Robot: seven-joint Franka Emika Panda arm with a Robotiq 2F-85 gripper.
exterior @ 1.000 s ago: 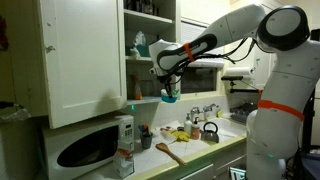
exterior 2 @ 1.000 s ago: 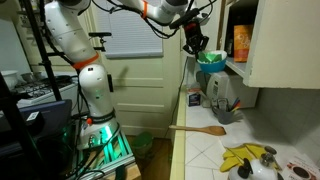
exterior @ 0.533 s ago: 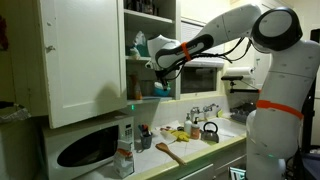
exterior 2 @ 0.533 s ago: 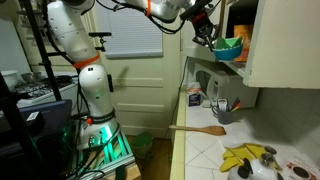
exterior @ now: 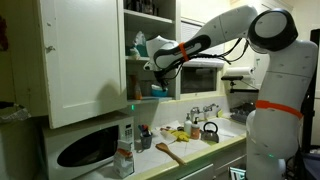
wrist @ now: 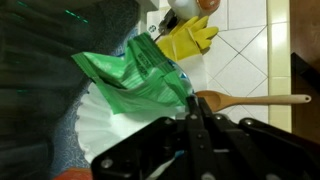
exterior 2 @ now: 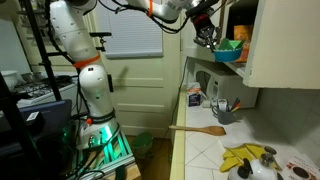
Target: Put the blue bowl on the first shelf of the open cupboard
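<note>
My gripper is to let go of the blue bowl on the first shelf [exterior: 151, 95] next to the orange box, just behind the front edge.
The blue bowl [exterior 2: 228, 54] holds a crumpled green bag [wrist: 140, 68] and is at the front edge of the first shelf [exterior: 147, 98] of the white cupboard [exterior: 85, 60]. I cannot tell whether it rests on the board. It also shows in an exterior view [exterior: 160, 91]. My gripper [exterior 2: 208, 36] reaches down from above, its fingers shut on the bowl's near rim; in an exterior view it is just right of the open door [exterior: 157, 70]. In the wrist view the gripper [wrist: 195, 118] has its fingers pressed together, and the bowl's rim is hidden under them.
An orange box [exterior 2: 240, 40] stands deeper on the shelf, and a pale teal bottle [exterior: 140, 44] stands on a higher one. Below are a microwave [exterior: 85, 148], a wooden spoon [exterior 2: 205, 128], a yellow glove [wrist: 190, 38] and a kettle [exterior: 210, 131] on the counter.
The gripper has carried the bowl up and in toward the cupboard shelf over the last second. In the last half second it has barely moved.
</note>
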